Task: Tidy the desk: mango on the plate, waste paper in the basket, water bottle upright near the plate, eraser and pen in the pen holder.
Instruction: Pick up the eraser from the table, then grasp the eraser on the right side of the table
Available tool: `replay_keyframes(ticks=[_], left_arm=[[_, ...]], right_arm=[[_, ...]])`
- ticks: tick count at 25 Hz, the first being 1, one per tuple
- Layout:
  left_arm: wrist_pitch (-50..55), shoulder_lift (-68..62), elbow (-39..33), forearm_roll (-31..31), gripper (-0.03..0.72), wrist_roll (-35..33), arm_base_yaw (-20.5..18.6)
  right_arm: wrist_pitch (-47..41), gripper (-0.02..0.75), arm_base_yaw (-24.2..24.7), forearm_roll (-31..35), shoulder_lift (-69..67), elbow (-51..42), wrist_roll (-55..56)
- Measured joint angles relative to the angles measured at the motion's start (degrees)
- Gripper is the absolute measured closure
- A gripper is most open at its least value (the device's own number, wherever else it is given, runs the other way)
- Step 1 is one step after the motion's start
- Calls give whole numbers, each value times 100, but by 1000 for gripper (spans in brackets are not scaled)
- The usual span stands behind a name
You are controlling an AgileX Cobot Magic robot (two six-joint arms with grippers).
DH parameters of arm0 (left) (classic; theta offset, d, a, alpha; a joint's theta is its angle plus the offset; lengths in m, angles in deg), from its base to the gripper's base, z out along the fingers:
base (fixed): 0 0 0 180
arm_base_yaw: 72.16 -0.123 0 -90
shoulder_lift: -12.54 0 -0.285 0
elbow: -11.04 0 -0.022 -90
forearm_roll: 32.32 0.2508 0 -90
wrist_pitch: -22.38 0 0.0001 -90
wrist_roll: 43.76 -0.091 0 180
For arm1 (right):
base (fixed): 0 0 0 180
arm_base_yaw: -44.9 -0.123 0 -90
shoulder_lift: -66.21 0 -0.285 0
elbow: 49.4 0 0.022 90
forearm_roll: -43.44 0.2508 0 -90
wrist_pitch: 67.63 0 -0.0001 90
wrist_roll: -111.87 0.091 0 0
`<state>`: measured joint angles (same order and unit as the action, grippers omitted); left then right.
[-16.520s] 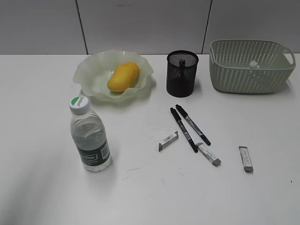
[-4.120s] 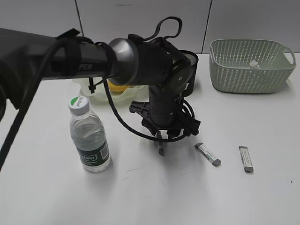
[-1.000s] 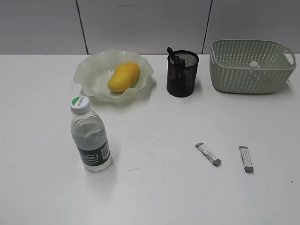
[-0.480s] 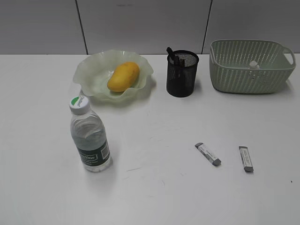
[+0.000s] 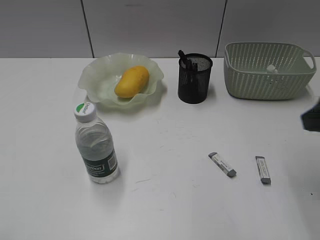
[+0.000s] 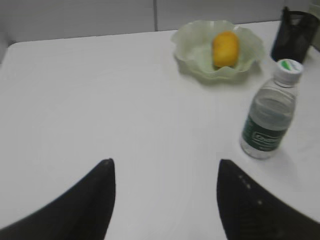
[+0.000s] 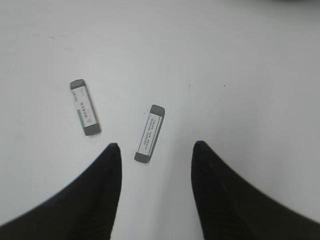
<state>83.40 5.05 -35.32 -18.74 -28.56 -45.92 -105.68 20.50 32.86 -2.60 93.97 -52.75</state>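
I should next use my right gripper to take hold of the eraser farther from the water bottle, closing on the eraser's dark end (image 5: 260, 159) (image 7: 157, 111) facing the basket.
The mango (image 5: 132, 81) lies on the ruffled pale-green plate (image 5: 95, 75). The water bottle (image 5: 96, 145) stands upright in front of the plate. The black mesh pen holder (image 5: 195, 82) has dark pens sticking out of it. The waste paper (image 5: 270, 68) sits in the basket (image 5: 267, 82). Two white-and-grey erasers (image 5: 222, 164) (image 5: 262, 169) lie on the desk (image 5: 165, 200). My right gripper (image 7: 156, 145) is open and empty, with one eraser (image 7: 150, 133) just ahead of its fingertips and the other (image 7: 85, 107) further left. My left gripper (image 6: 165, 162) is open and empty over bare desk.
A dark blurred part of the right arm (image 5: 312, 119) shows at the right edge of the exterior view. The left wrist view shows the bottle (image 6: 270, 117), the plate (image 6: 200, 62) with the mango (image 6: 225, 47) and the pen holder (image 6: 297, 40) far ahead on the right.
Two pens and one eraser have left the desk; pens now stand in the holder. The left arm has withdrawn from the exterior view. The right arm has just appeared at the right edge.
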Motion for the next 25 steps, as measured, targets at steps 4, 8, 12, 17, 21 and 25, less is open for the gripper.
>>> replay_keyframes(ticks=[4,8,12,17,21,25], left_arm=[[-3,5,0,0,212,0,-947],[-7,5,0,0,221,0,-1319],[-7,5,0,-5,228,0,-1366],[-7,5,0,-5,231,0,-1366],[-9,5,0,-5,231,0,-1366],[-9,5,0,-5,237,-2,-1366]], right_arm=[[363,332,369,19,-1933,525,106],[714,280,950,620,-3370,682,-79],[966,270,1006,1202,-4149,808,-374],[1132,270,1001,1395,-4541,867,-412],[1188,381,1001,1408,-4647,921,-419],[1249,574,1001,1408,-4661,932,-459]])
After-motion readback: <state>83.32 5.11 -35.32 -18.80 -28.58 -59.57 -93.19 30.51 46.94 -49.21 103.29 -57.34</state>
